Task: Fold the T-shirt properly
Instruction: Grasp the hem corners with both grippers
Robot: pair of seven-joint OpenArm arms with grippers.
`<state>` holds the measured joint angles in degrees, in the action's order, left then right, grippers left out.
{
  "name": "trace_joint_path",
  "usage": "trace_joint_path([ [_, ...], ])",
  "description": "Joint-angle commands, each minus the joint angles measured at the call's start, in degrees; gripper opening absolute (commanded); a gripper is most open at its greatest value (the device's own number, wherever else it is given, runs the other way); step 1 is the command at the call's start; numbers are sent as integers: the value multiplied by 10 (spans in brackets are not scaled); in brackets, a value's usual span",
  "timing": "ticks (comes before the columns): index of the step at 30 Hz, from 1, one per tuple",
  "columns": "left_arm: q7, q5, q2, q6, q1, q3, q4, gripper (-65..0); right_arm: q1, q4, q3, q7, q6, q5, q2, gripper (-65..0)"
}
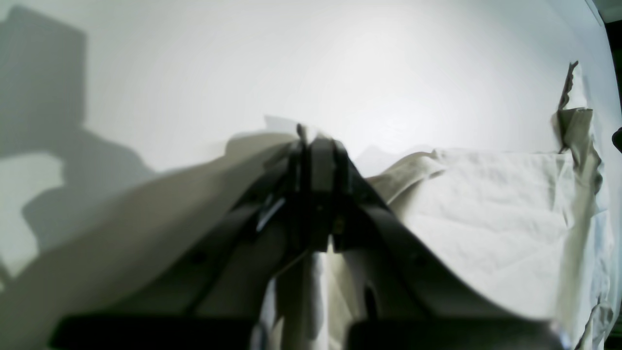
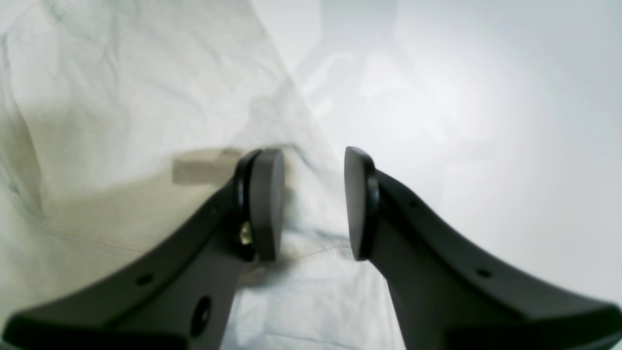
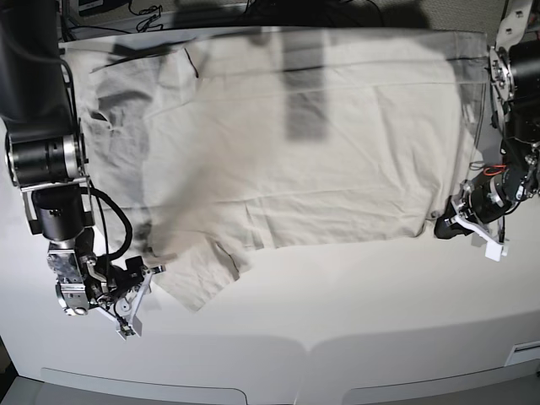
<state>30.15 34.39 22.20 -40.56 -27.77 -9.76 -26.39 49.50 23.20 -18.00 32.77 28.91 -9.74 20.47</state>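
Note:
The robot's right gripper straddles the sleeve, which sticks out past the T-shirt's front edge, so it should move back and pinch the end of the sleeve's seam (image 2: 336,245).
The off-white T-shirt (image 3: 321,135) lies spread across the white table, with a short sleeve pointing to the front left. My left gripper (image 3: 445,226) is at the shirt's front right corner. In the left wrist view it (image 1: 311,141) is shut on the T-shirt's edge (image 1: 486,204), and a bit of cloth pokes out past the tips. My right gripper (image 3: 150,274) is at the front left sleeve. In the right wrist view it (image 2: 313,204) is open, with the sleeve cloth (image 2: 121,97) under and between its fingers.
The white table (image 3: 337,295) shows as a bare strip in front of the shirt, down to its front edge. The right arm's thick dark column (image 3: 38,101) stands over the shirt's left side. Cables (image 3: 143,13) lie behind the table's back edge.

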Motion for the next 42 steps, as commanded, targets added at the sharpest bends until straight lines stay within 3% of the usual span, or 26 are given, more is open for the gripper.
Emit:
trace_joint_path([
  [1, 16, -14, 5, 6, -6, 1, -3, -650, 17, 5, 3, -10, -3, 1, 5, -435],
  [12, 16, -14, 5, 6, -7, 1, -3, -650, 7, -37, 3, -69, -19, 54, 25, -435],
  [18, 15, -14, 5, 6, -7, 1, -3, -650, 6, -40, 3, -69, -23, 57, 32, -435],
  [23, 15, -14, 5, 6, -7, 1, -3, -650, -4, -41, 3, -41, 28, 11, 31, -435],
  [32, 17, -14, 5, 6, -7, 1, -3, -650, -24, -41, 3, 3, 43, 1, 30, -436],
  [39, 17, -14, 5, 6, -7, 1, -3, -650, -24, -41, 3, 28, 68, 1, 30, -600],
  [42, 17, -14, 5, 6, -7, 1, -3, -650, -23, -41, 3, 9, 67, 1, 32, -646],
])
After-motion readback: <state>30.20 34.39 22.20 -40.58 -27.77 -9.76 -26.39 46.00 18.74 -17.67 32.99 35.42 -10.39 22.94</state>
